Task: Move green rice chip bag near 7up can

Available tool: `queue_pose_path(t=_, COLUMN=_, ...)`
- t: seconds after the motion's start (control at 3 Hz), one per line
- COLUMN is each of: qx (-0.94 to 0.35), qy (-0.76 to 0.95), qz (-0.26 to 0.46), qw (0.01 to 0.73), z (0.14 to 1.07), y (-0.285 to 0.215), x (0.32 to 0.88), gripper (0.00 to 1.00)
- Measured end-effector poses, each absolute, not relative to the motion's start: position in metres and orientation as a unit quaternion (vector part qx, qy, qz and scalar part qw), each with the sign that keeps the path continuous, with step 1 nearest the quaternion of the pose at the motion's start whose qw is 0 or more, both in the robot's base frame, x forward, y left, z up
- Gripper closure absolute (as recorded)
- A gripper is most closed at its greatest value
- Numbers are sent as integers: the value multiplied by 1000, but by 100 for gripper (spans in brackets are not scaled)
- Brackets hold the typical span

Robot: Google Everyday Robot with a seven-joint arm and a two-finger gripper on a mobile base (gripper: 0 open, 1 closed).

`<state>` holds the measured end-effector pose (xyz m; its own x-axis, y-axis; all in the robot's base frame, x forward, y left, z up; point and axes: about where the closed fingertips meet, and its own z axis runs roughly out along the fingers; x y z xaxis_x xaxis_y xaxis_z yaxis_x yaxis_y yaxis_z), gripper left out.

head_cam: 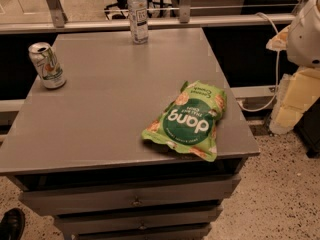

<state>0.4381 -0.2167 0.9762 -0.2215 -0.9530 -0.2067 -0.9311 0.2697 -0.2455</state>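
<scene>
Next, I close my gripper on the far end (pixel 213 94) of the green rice chip bag, which is beyond its "dang" circle and toward the clear plastic bottle.
The green rice chip bag (pixel 188 120) lies flat near the front right corner of the grey table (pixel 100 119), its "dang" circle facing up. The 7up can (pixel 46 65) stands upright at the table's left edge, far from the bag. My gripper (pixel 294 100) hangs at the right edge of the camera view, beyond the table's right side and below a white rounded arm part (pixel 306 31). It is to the right of the bag, well apart from it, and holds nothing that I can see.
A clear plastic bottle (pixel 138 15) stands upright at the back edge of the table. Drawers (pixel 135 201) run under the tabletop. A rail (pixel 150 24) runs behind the table. A dark shoe (pixel 11 225) shows at the bottom left on the speckled floor.
</scene>
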Motion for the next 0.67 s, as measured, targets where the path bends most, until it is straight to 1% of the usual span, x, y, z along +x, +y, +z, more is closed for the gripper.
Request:
queue_pose_path(t=0.33, qx=-603, qy=781, qz=-34, qw=159, z=976, y=-217, x=438, gripper=0)
queue_pose_path(t=0.67, qx=-598, qy=779, qz=-15, qw=188, z=968, y=-210, x=462, gripper=0)
